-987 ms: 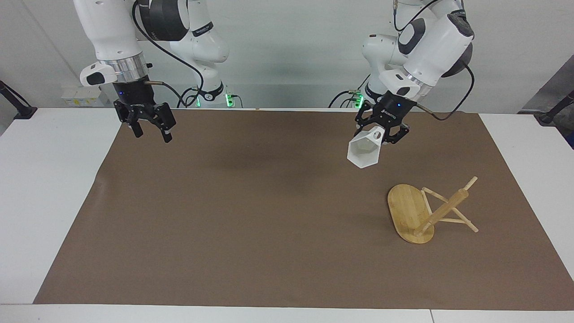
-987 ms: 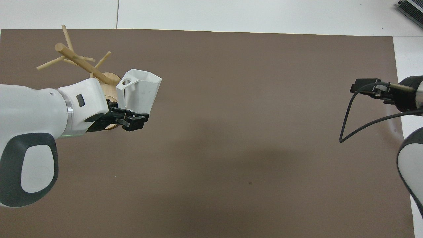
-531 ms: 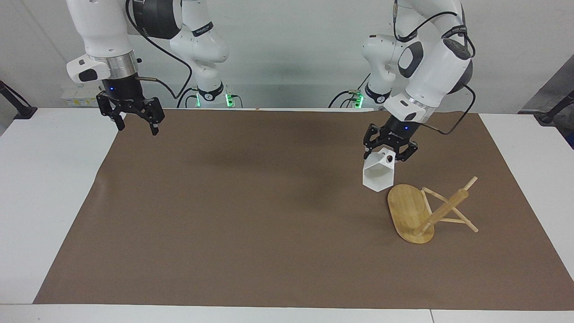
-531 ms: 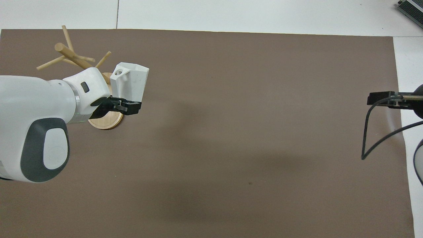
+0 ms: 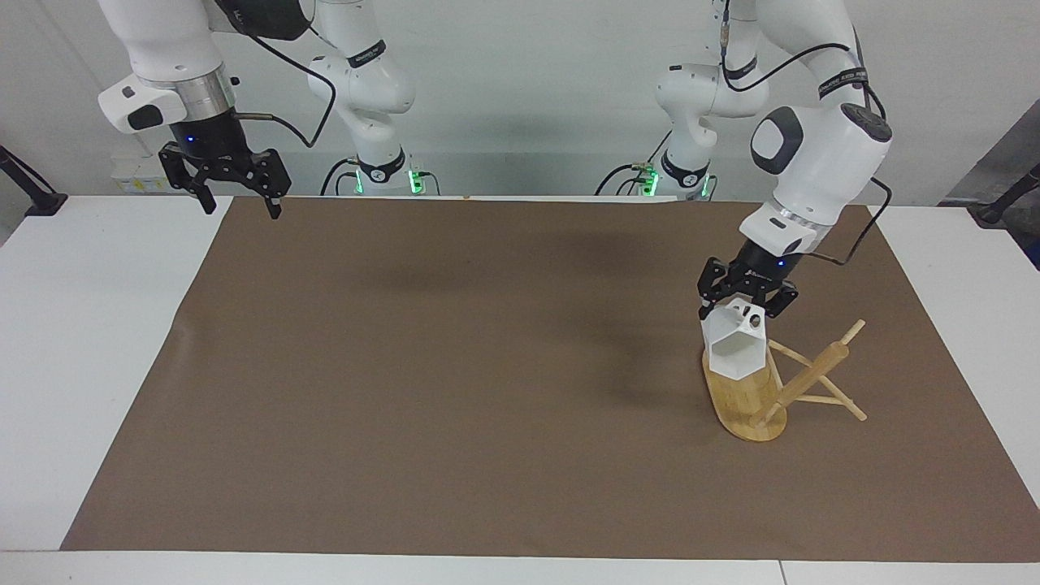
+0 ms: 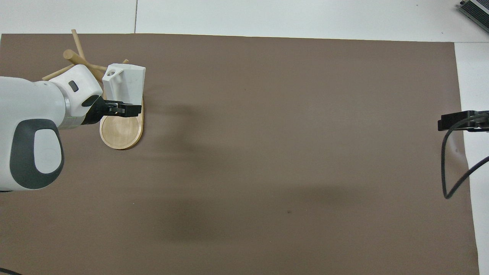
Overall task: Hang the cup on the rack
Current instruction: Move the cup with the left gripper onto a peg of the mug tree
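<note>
The white cup will hang by its handle on the bamboo rack's peg pointing [image 6: 109, 76] toward my right gripper, and my left gripper needs to then let go of it.
The white faceted cup [image 5: 735, 353] hangs in my left gripper [image 5: 744, 312], which is shut on its closed end by the handle. The cup is tilted, its mouth facing away from the robots and its pierced handle on top. It is over the oval base of the bamboo rack [image 5: 743, 402], at the base's end nearer the robots and beside the post and pegs [image 5: 804, 380]. In the overhead view the cup [image 6: 128, 82] and left gripper [image 6: 119, 109] cover part of the rack [image 6: 120, 133]. My right gripper [image 5: 240, 206] is open and empty, waiting high over the mat's corner at the right arm's end.
A brown mat [image 5: 455, 366] covers most of the white table [image 5: 89, 341]. The rack stands toward the left arm's end. A dark device [image 6: 475, 9] lies at the table's corner farthest from the robots, at the right arm's end.
My left gripper has carried the cup down and toward the rack, from beside it to over its base. My right gripper has risen and drawn back toward the table's edge.
</note>
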Robot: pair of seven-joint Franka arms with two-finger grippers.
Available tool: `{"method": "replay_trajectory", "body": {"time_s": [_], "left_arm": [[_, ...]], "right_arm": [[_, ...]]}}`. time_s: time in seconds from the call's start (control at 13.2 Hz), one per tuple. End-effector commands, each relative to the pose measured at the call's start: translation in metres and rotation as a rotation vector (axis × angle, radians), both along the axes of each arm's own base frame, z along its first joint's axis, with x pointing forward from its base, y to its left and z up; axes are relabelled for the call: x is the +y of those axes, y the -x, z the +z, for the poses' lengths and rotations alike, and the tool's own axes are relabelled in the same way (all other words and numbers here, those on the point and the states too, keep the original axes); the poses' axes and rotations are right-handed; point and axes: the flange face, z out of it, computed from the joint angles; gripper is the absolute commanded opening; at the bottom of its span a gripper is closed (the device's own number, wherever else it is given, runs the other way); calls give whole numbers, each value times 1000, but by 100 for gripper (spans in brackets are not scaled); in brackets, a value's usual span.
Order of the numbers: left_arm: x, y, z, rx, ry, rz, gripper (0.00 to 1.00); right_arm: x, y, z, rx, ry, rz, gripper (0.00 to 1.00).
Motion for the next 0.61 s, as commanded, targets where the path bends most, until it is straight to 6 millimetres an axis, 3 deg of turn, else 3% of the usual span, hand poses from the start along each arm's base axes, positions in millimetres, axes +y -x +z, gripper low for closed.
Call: {"method": "replay_trajectory", "body": {"time_s": [0.0, 0.23, 0.53], "left_arm": [[9, -12, -3, -20, -17, 31, 0], [11, -22, -6, -34, -17, 40, 0], [12, -25, -5, -43, -15, 47, 0]], "right_arm": [[-9, -4, 8, 52, 9, 35, 100], [-17, -3, 10, 52, 15, 136, 100], [-16, 0, 6, 58, 11, 70, 100]]}}
